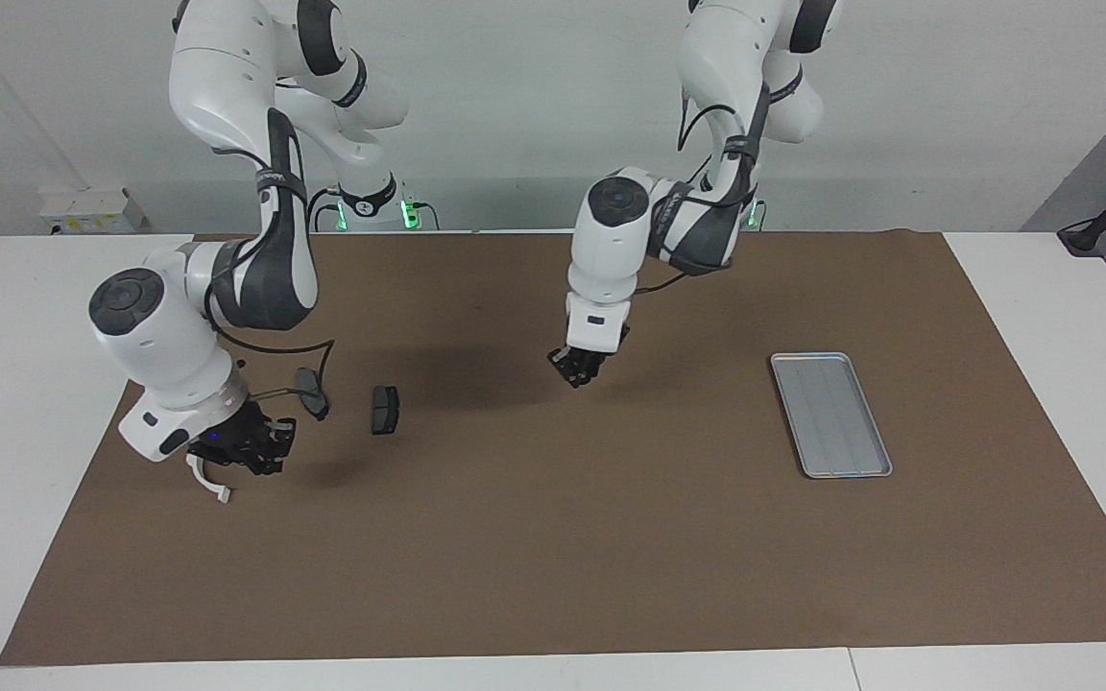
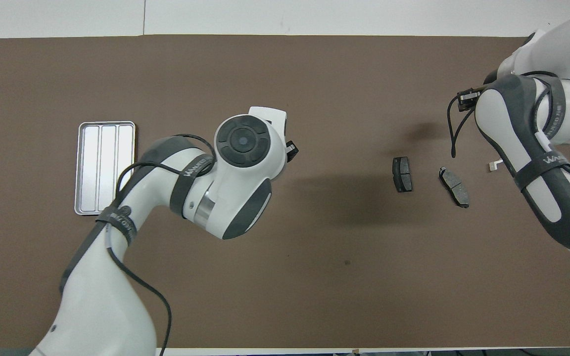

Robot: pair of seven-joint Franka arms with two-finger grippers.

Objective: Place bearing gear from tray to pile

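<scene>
Next, I let go of the bearing gear with my left gripper on the brown mat, about midway (image 2: 281,177) between the silver tray and the brake pads.
The silver tray (image 1: 831,415) lies toward the left arm's end of the mat, and nothing shows in it; the overhead view (image 2: 105,168) shows it bare too. No bearing gear is visible in either view. The pile lies toward the right arm's end: a white half-ring bracket (image 1: 217,491), mostly covered by the right gripper, with only one tip showing in the overhead view (image 2: 494,166), and two dark brake pads (image 1: 385,410) (image 1: 315,395). My right gripper (image 1: 255,449) hangs above the mat near the bracket. My left gripper (image 1: 580,369) is over the middle of the mat.
A brown mat (image 1: 553,557) covers most of the white table (image 1: 35,384). The two brake pads also show in the overhead view (image 2: 402,174) (image 2: 454,187). A small white box (image 1: 92,209) stands by the wall toward the right arm's end.
</scene>
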